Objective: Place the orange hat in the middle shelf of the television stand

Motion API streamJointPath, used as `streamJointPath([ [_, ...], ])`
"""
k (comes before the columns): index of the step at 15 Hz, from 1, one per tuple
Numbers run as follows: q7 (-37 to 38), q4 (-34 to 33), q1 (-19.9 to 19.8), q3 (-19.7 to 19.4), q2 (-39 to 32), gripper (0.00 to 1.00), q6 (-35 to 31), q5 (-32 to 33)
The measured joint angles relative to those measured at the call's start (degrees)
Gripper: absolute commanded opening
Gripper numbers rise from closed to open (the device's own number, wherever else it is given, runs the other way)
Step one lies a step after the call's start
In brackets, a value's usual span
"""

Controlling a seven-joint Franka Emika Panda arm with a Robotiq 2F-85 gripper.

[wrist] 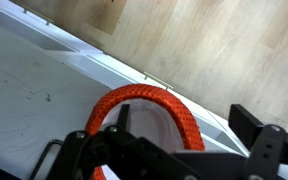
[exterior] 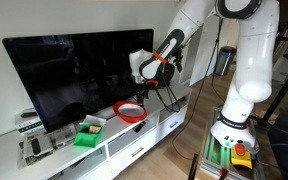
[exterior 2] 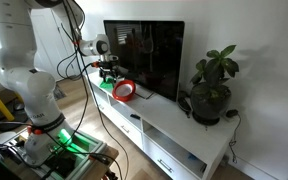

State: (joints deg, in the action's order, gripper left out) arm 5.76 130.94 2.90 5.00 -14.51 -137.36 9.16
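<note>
Next, my gripper goes to the orange hat's sequined rim (exterior: pixel 142 114) (wrist: pixel 189 132) on the side facing the wooden floor and closes there.
The orange hat (exterior: pixel 130 112) lies upside down on top of the white television stand (exterior: pixel 94 150), in front of the television, showing an orange-red sequined rim and a pale inside. It also shows in an exterior view (exterior 2: pixel 124 91). My gripper (exterior: pixel 145 84) hangs just above the hat's right side and shows in an exterior view too (exterior 2: pixel 110 74). In the wrist view the gripper (wrist: pixel 184 122) is open, its fingers spread wide on either side of the hat's rim (wrist: pixel 149 96). The stand's shelves are plainly visible below its top, above the drawers.
A large black television (exterior: pixel 69 75) stands on the stand behind the hat. A green box (exterior: pixel 88 133) and small items lie at one end. A potted plant (exterior 2: pixel 212 88) stands at the stand's other end. Wooden floor (wrist: pixel 214 40) lies in front.
</note>
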Motion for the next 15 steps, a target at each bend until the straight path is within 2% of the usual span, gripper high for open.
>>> streamJointPath([
  [2, -0.17, -0.93, 0.14, -0.17, -2.41, 1.0, -0.58, -0.01],
  [15, -0.17, -0.74, 0.24, -0.32, -1.08, 1.0, -0.53, -0.01],
])
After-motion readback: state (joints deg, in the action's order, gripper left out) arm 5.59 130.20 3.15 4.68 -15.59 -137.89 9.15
